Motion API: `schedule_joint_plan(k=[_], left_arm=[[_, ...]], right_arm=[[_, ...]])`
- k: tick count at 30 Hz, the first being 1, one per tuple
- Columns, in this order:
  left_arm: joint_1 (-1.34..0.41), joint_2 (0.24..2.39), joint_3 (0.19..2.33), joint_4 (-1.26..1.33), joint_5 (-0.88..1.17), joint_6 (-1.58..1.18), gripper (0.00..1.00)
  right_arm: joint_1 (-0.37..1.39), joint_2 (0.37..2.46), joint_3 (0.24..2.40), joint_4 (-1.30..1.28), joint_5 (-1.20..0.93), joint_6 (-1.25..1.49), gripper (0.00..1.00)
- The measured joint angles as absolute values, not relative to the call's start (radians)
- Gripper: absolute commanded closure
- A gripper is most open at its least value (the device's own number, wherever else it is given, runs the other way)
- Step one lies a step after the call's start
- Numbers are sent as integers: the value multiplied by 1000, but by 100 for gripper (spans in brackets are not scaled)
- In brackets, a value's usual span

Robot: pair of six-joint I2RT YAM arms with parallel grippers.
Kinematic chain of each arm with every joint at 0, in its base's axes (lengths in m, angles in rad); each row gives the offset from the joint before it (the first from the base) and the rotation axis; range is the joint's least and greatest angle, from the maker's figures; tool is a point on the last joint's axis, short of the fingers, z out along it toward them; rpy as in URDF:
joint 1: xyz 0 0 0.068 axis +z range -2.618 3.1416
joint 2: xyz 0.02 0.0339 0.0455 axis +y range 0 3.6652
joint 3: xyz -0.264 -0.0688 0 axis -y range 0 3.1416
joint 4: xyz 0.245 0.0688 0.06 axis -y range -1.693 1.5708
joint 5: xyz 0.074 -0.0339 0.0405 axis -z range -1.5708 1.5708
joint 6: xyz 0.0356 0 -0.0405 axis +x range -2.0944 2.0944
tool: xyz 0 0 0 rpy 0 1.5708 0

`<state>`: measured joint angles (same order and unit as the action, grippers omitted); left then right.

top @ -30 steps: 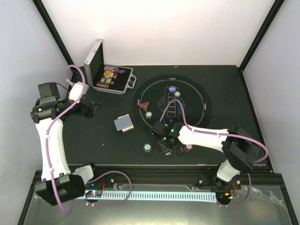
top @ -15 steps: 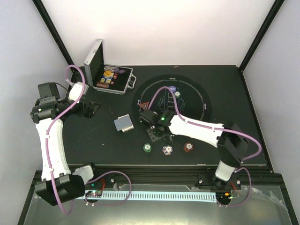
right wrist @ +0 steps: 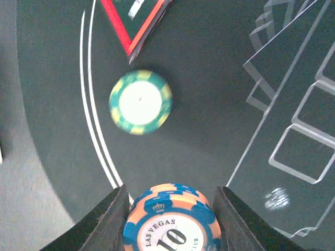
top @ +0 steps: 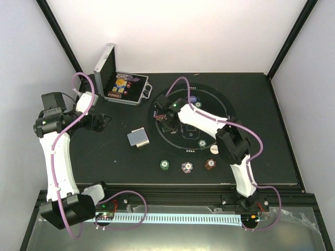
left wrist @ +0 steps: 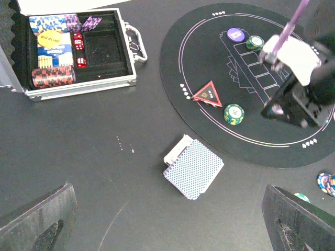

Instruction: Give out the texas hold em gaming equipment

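Observation:
My right gripper will let go of the blue-and-orange chips on the mat [top: 169, 120] [right wrist: 198, 55] next to the green chip and the red triangular marker.
My right gripper [top: 166, 119] hangs over the left part of the round black mat [top: 220, 112]. It is shut on a small stack of blue-and-orange "10" poker chips [right wrist: 171, 219]. Just ahead of it lie a green chip [right wrist: 140, 102] and the red triangular marker [right wrist: 137, 21]. My left gripper [left wrist: 167, 232] is open and empty, above the blue-backed card deck [left wrist: 193, 167], which lies left of the mat [top: 138, 137]. A purple button [left wrist: 235, 35] and a green chip [left wrist: 255, 42] lie at the mat's far side. A white button [top: 214, 149] and a green chip [top: 202, 143] lie near its front.
The open silver case [top: 141, 94] stands at the back left with chips and dice inside [left wrist: 52, 76]. A green chip [top: 164, 165], a blue-white chip [top: 187, 167] and a dark red chip [top: 210, 163] lie in a row near the table's front edge.
My right arm has swung from the mat's front edge back and left to beside the red marker, uncovering the white button and a green chip. The left arm has not moved.

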<state>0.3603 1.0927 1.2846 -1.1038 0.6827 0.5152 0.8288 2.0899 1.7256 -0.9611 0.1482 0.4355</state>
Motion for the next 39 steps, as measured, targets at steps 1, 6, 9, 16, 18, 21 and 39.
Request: schedule_joint_plan(k=[1,6,9,16,18,21,39], left_arm=[[360,1093,1285,-1104,683,516,1],[361,1095,1285,-1103,683,516,1],[361,1095,1285,-1103,683,516,1],[361,1104,1285,-1102,685,516,1],[361,1109,1285,-1102,686,516,1],[361,1114,1285,-1102,685,517,1],[361,1115,1285,-1102,686,521,1]], right_arm=[[812,2096,1750,-965,148,430,69],[747,2187,1909,-982,150,410,69],[730,2276,1994,-994,152,401,69],[709,2487,2184,-1053,148,393,69],[707,2505,2234,-1066,147,392,69],[702,2524,2268,-1063,146,391,69],[698,2526,2309,-1107,133,374,35]])
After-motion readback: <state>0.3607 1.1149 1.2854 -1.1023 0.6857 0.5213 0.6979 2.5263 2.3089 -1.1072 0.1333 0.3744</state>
